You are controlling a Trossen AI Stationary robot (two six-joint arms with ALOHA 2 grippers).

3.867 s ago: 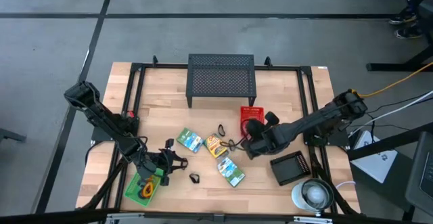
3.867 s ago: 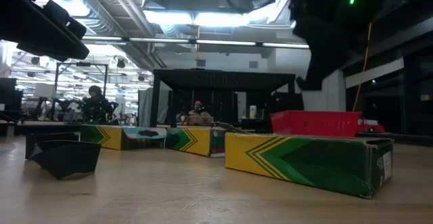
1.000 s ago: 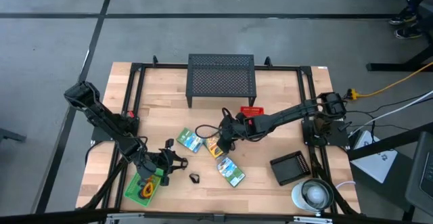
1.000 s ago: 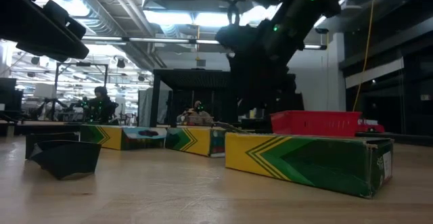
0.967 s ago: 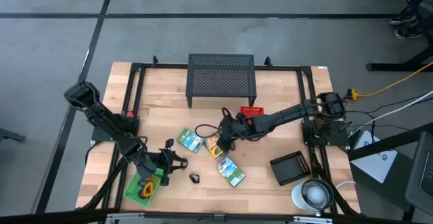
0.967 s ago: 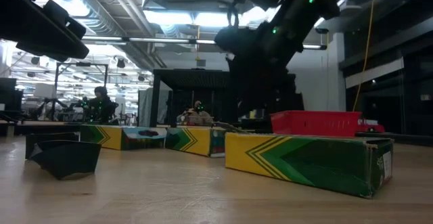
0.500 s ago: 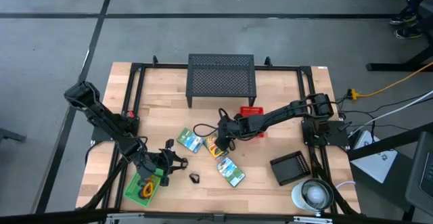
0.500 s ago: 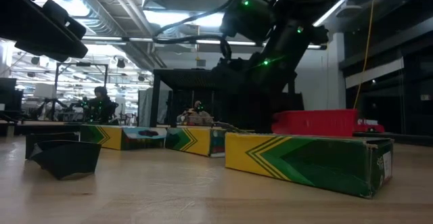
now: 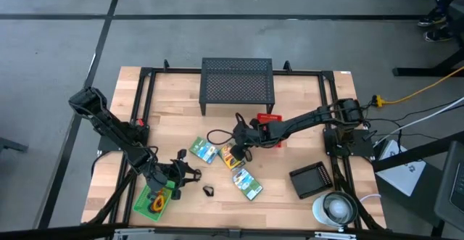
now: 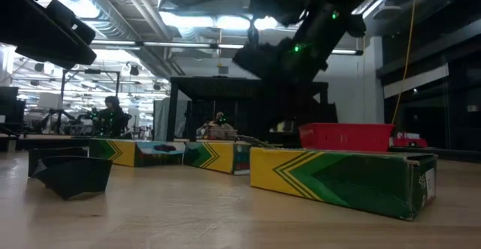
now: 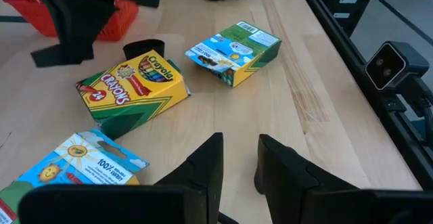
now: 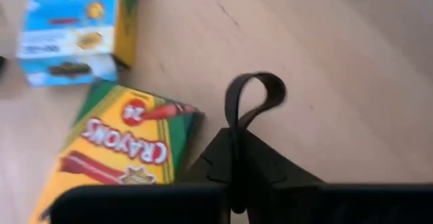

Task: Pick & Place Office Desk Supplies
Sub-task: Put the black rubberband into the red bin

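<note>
The robot's right gripper will release the black rubber band inside the red basket (image 9: pixel 268 129) in front of the black mesh stand.
Three printed crayon packets lie flat mid-table: a blue-green one (image 9: pixel 204 151), a yellow one (image 9: pixel 231 156) and another blue-green one (image 9: pixel 248 184). A tiny black rubber band lies near the front edge. My right gripper (image 9: pixel 238 140) reaches in from the right, beside the yellow packet (image 12: pixel 128 149), and is shut on another black rubber band (image 12: pixel 237 160). My left gripper (image 11: pixel 240 160) is open and hovers at the front left (image 9: pixel 177 176). It is next to a green piece (image 9: pixel 154 199) that carries orange and yellow loops. My right gripper holds the black rubber band pinched between its fingertips, but the rest of the fingers is hidden under the dark bar at the picture's edge. The rubber band's free loop (image 12: pixel 254 92) sticks out ahead of the fingers. The rubber band is lifted clear of the table.
A large black mesh stand (image 9: pixel 237 84) is at the far middle, and a red basket (image 9: pixel 268 126) sits under my right arm. A black tray (image 9: pixel 312 179) and a round white object (image 9: pixel 335 208) are at the front right. Bare wood shows at the front middle.
My right gripper was up above the crayon packets a second ago, then dipped down. It has since shifted slightly toward the table's left and then risen, as the low view shows. The packets have kept their places. My left arm has kept still.
</note>
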